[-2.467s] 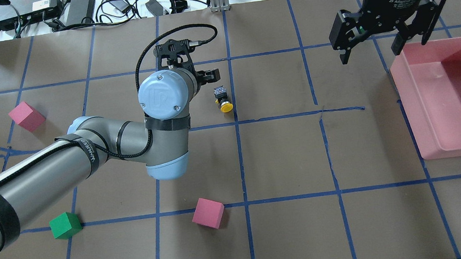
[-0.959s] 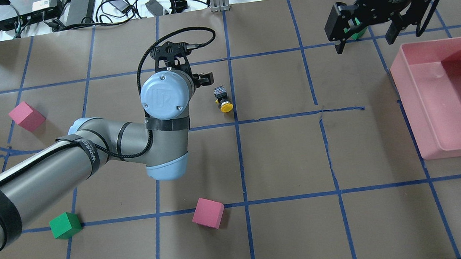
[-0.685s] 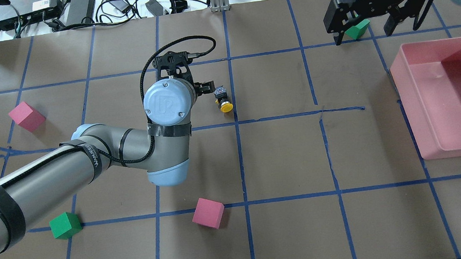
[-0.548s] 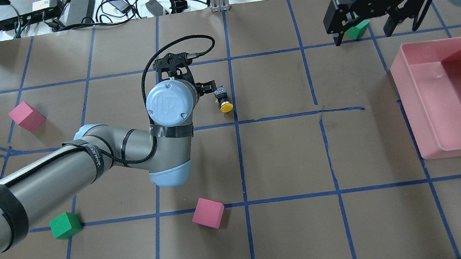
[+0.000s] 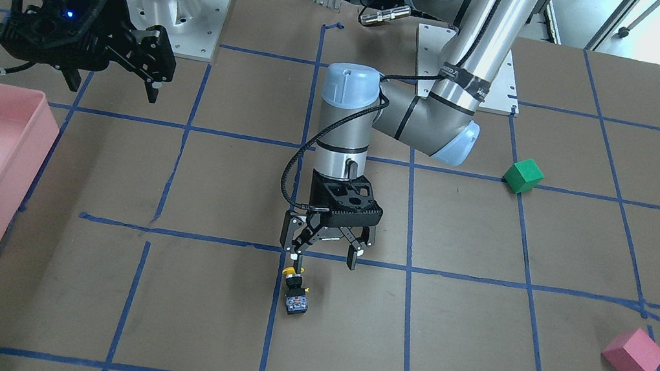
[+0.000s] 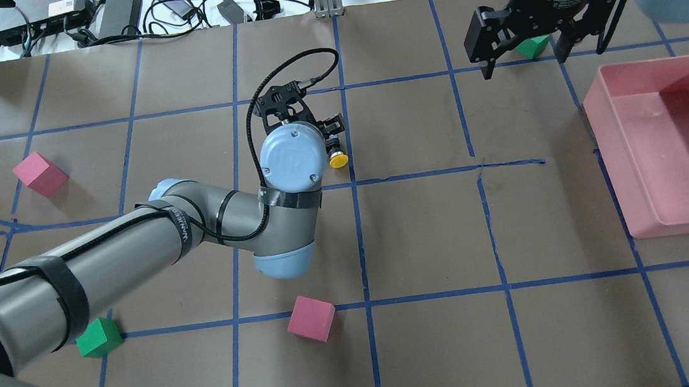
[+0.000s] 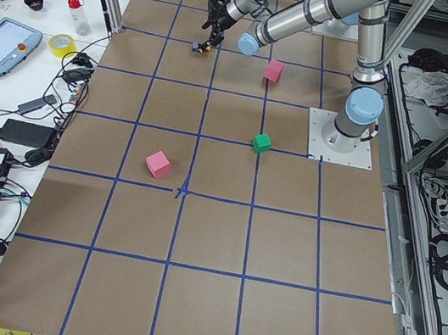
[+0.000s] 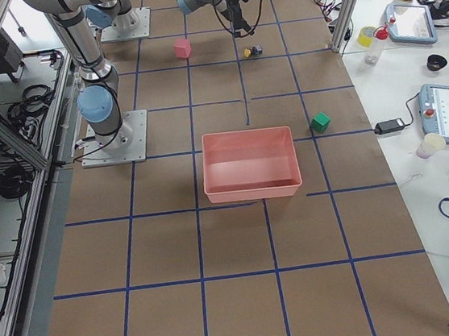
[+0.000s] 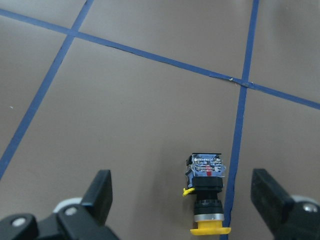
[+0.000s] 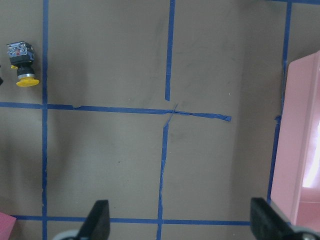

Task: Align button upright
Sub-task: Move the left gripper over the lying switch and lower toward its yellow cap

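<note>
The robot's left gripper should next move to the button's yellow cap (image 5: 290, 271) (image 9: 210, 228) and close there, so that the whitish contact block stays free.
The button (image 5: 295, 288) lies on its side on the brown table, its yellow cap toward the robot and its whitish contact block away from it. It also shows in the overhead view (image 6: 338, 159), the left wrist view (image 9: 206, 195) and the right wrist view (image 10: 22, 64). My left gripper (image 5: 322, 259) is open and empty just over the button. In the left wrist view the gripper (image 9: 181, 182) frames the button, which sits off centre toward one finger. My right gripper (image 6: 523, 65) is open and empty, far off at the back right.
A pink bin (image 6: 596, 112) stands at the right edge. Two pink cubes (image 6: 40, 174) (image 6: 311, 318) and a green cube (image 6: 98, 336) lie on the left and front. Another green cube (image 6: 532, 46) lies behind my right gripper. Cables and adapters line the far edge.
My left arm has moved down, so its open gripper now stands over the button. My right gripper has drifted back and left. The button has not moved.
</note>
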Available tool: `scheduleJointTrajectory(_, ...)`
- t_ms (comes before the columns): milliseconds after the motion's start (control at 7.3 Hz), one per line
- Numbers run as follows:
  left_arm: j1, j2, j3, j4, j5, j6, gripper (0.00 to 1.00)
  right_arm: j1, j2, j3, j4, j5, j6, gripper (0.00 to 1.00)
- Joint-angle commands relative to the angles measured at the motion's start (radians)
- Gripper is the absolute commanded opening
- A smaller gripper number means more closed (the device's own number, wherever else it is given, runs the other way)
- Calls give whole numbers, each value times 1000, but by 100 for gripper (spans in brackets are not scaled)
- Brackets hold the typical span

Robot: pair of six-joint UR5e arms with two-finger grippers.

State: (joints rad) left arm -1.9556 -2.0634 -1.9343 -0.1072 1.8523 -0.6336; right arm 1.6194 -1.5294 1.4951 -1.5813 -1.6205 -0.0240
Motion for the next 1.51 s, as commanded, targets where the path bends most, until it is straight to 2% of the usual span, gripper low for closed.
scheduleJointTrajectory(0, -60, -91, 73, 18, 63, -41, 100, 13, 3, 4, 6, -2, -5, 100)
scheduleJointTrajectory(274, -74, -128, 72, 40, 71, -41, 100, 10, 5, 8, 0, -2, -10, 100)
scheduleJointTrajectory(548, -77, -147, -4, 182, 68, 39, 100, -16, 6, 10, 6, 2, -16, 100)
scheduleJointTrajectory(685, -77, -152, -5, 184, 68, 60, 100, -30, 6, 10, 9, 7, -16, 100)
scheduleJointTrajectory(822, -80, -155, -5, 184, 70, 99, 95, -38, 5, 19, 12, 8, -16, 100)
scheduleJointTrajectory(1371, -86, -176, 3, 187, 71, 141, 93, -41, 5, 25, 12, 1, -16, 100)
